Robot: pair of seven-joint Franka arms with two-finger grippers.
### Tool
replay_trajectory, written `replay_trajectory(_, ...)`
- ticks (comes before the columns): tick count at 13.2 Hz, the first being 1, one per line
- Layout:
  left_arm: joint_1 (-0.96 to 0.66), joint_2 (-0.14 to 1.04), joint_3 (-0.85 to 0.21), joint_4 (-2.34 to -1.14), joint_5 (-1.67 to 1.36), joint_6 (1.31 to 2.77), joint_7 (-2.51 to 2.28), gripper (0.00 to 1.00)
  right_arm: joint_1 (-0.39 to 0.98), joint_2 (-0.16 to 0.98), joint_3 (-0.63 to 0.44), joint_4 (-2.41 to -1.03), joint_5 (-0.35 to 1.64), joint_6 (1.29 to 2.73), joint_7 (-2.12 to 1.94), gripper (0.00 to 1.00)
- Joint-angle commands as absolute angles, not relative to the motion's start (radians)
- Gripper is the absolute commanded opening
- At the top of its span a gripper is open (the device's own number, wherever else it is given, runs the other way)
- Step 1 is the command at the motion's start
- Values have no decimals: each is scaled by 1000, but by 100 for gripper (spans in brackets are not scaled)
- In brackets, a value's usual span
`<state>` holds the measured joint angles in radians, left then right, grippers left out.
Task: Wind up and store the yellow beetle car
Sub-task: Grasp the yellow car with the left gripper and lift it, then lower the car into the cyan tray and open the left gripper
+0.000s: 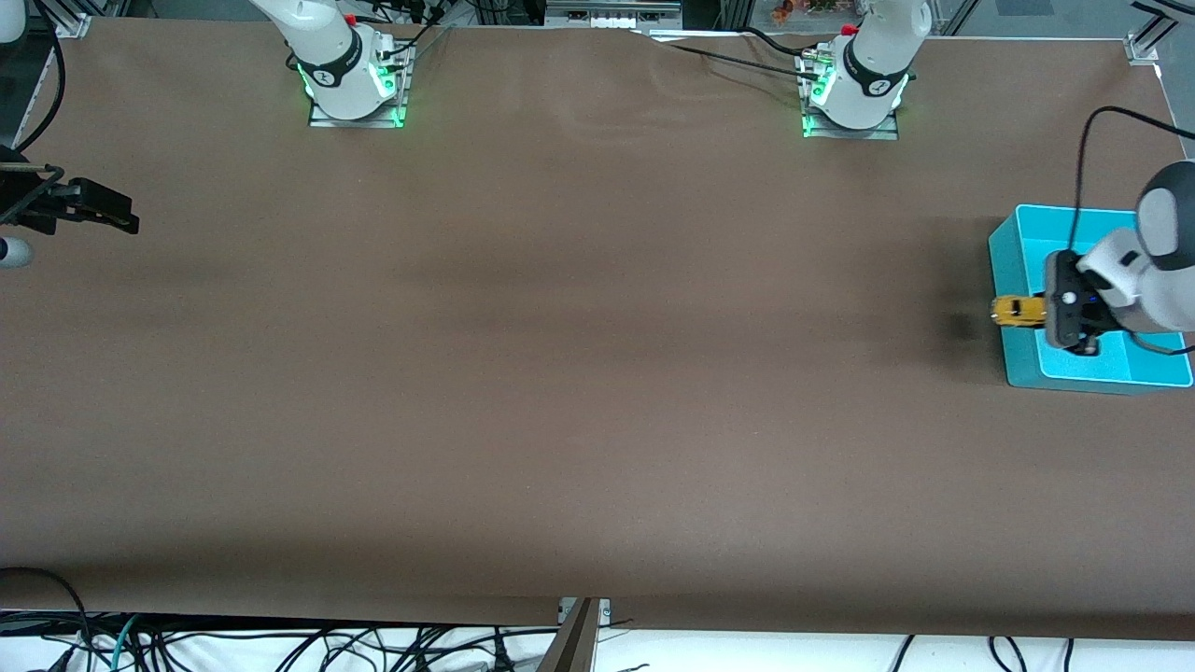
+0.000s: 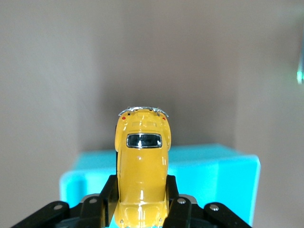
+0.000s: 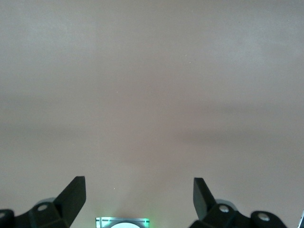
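Next, I set the yellow beetle car inside the cyan bin's corner (image 1: 1055, 267) nearest the arm bases with my left gripper.
The yellow beetle car (image 1: 1018, 311) is pinched between the fingers of my left gripper (image 1: 1038, 313), which is shut on it. The gripper holds the car in the air over the rim of a cyan bin (image 1: 1006, 280), on the side of the bin toward the table's middle. In the left wrist view the car (image 2: 142, 156) sticks out past the gripper (image 2: 142, 202), its dark window facing up, with the bin (image 2: 213, 175) below it. My right gripper (image 1: 126, 220) waits open and empty at the right arm's end of the table; it is also open in the right wrist view (image 3: 139, 187).
The cyan bin stands at the left arm's end of the table. Brown cloth (image 1: 579, 373) covers the table. The arm bases (image 1: 355, 84) (image 1: 854, 93) stand along the table's edge farthest from the front camera. Cables (image 1: 280, 649) hang below the near edge.
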<state>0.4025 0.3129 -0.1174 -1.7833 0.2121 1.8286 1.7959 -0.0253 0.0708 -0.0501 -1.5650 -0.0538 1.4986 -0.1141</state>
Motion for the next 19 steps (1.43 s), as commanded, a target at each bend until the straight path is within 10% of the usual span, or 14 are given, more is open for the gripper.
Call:
replay_trajectory(1,515,333,-121,-1784,306,1834,1919,19,-34,64,-44,-1568,-49,1488,-100,100)
replay_trajectory(13,804,350,-123,-2180,334,2378,2123,21,-32,64,-44,-1568,-49,1488,-100,100)
replay_trajectory(15,804,373,-124,-2175,333,2391,2121,34,-34,64,-44,-1568,-49,1488,-100,100)
replay_trajectory(17,804,376,-126,-2169,333,2391,2141,100,-34,64,-44,-1568,-49,1488,-100,100)
replay_trajectory(19,811,368,-126,-2152,318,2381,2149,100,-32,64,-44,-1568,-49,1488,-100,100)
